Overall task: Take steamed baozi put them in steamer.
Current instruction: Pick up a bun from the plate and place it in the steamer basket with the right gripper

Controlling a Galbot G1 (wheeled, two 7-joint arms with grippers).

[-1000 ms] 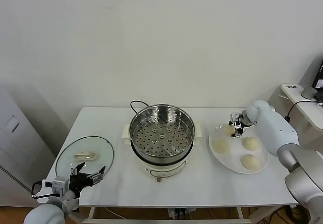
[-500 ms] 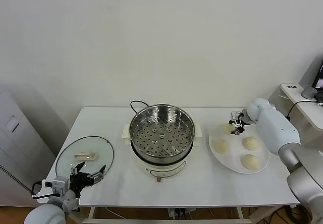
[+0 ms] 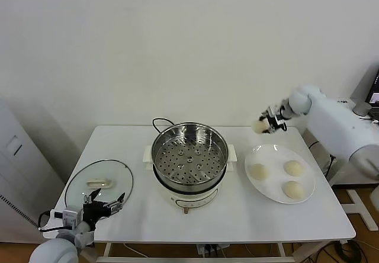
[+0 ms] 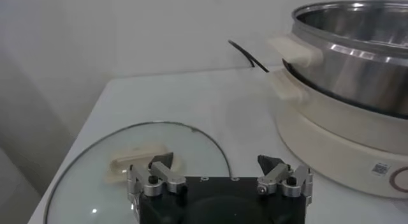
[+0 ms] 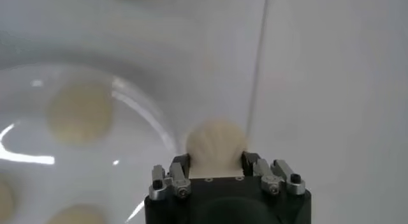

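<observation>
My right gripper is holding the baozi in the air between plate and steamer. It will let go of the baozi on the steamer's perforated bottom, just behind its raised bumps (image 3: 189,144).
My right gripper (image 3: 265,124) is shut on one cream-white baozi (image 3: 259,125), held in the air above the table's back edge, behind the plate. In the right wrist view that baozi (image 5: 216,147) fills the gap between the fingers (image 5: 180,163). Three more baozi (image 3: 259,170) (image 3: 294,167) (image 3: 292,189) lie on the white plate (image 3: 269,151). The steamer (image 3: 190,154), a shiny perforated basket on a white pot base, stands mid-table and holds nothing. My left gripper (image 3: 104,205) hovers open at the table's front left corner, over the lid's near edge (image 4: 213,161).
A round glass lid (image 3: 99,183) with a cream handle lies flat at the table's left. The pot's black cord (image 3: 159,122) loops behind the steamer. A side shelf (image 3: 355,115) with a grey object stands at the far right.
My right gripper has lifted one baozi off the plate's far edge and carried it up and slightly toward the steamer. The left arm stays where it was.
</observation>
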